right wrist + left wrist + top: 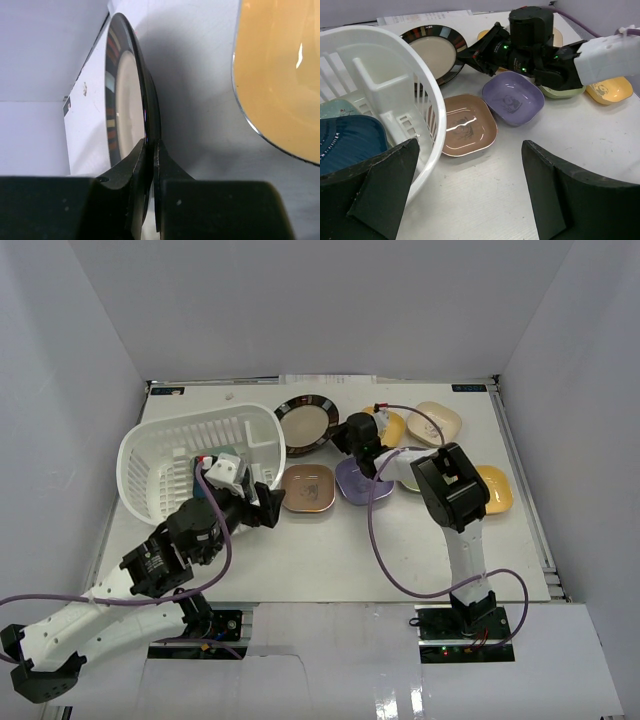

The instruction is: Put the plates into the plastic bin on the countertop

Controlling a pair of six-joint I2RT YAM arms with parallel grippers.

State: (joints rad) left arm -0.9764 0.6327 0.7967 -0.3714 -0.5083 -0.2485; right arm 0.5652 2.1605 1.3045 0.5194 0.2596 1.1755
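The dark-rimmed round plate is to go against the dark-blue dish. Next, my right gripper lets go of it there, inside the white plastic bin point(226, 479).
The white plastic bin point(160, 455) stands upright at the left of the countertop point(330, 560). In the left wrist view the bin point(395, 65) holds a dark-blue dish point(347, 142) and a mint tray point(335, 107). My left gripper point(470, 145) is open and empty, with the bin's rim and bare table between its fingers. My right gripper point(151, 145) is shut on the rim of the dark-rimmed round plate point(130, 100), which also shows in the top view point(305, 423). The brown plate point(308, 487) and purple plate point(360, 480) lie beside the bin.
An orange plate point(390, 427), a cream plate point(435, 422) and a yellow plate point(495, 490) lie at the right. A green plate point(562, 91) sits partly under the right arm. Pale walls enclose the table. The right arm's purple cable point(385, 550) loops over the front.
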